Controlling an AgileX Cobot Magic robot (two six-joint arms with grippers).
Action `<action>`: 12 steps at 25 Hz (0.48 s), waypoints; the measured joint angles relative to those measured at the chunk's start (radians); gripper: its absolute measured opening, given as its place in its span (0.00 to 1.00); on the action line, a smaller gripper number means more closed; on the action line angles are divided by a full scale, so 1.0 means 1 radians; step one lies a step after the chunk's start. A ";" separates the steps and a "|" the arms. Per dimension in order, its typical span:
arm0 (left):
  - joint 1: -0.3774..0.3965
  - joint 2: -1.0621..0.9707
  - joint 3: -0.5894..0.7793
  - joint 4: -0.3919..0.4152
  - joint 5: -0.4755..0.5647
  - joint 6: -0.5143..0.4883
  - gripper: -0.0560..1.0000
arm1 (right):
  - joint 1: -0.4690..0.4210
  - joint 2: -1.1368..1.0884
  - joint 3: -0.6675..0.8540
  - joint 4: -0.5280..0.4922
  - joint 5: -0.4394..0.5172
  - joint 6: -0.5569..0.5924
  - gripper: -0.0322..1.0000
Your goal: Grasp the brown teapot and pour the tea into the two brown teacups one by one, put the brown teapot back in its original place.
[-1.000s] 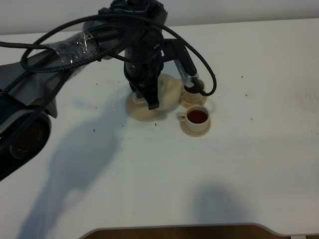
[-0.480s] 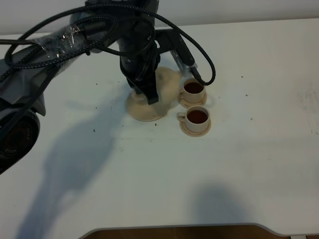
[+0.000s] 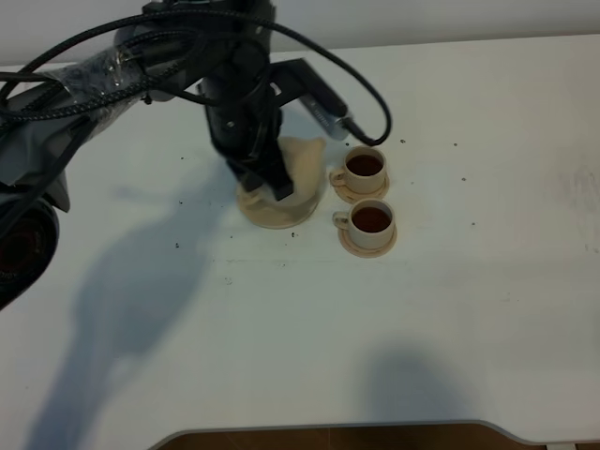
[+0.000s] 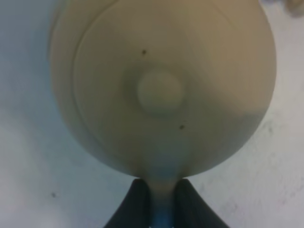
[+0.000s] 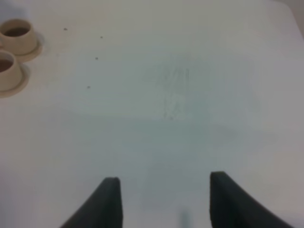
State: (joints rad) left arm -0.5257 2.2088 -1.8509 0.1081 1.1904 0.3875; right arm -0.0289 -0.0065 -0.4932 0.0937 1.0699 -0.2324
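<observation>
I will set the brown teapot down with my left gripper on the large saucer (image 3: 279, 200) next to the two brown teacups.
The beige teapot (image 3: 302, 164) stands upright over the large saucer (image 3: 267, 214); I cannot tell whether it rests on it. My left gripper (image 3: 277, 187) is shut on the teapot's loop handle (image 4: 161, 185). The left wrist view looks straight down on the teapot's domed lid (image 4: 160, 90). The two beige teacups stand on their small saucers just right of the pot, the far one (image 3: 364, 167) and the near one (image 3: 372, 220). Both hold dark reddish-brown tea. My right gripper (image 5: 166, 199) is open and empty over bare table, with both cups (image 5: 16, 33) far off.
The white table (image 3: 469, 309) stretches wide to the right and front. Black cables and the left arm (image 3: 141, 66) hang over the back left. Small dark specks dot the table around the saucers.
My left arm has swung left and back, taking the teapot away from the far cup to above the large saucer. The far cup now shows in full.
</observation>
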 joint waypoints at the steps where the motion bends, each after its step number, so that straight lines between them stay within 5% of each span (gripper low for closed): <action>1: 0.005 0.000 0.016 0.006 0.000 -0.012 0.16 | 0.000 0.000 0.000 0.000 0.000 0.000 0.46; 12: 0.011 0.001 0.058 0.020 -0.050 -0.071 0.16 | 0.000 0.000 0.000 0.000 0.000 0.000 0.46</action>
State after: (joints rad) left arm -0.5144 2.2097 -1.7925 0.1282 1.1405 0.3165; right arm -0.0289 -0.0065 -0.4932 0.0937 1.0699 -0.2324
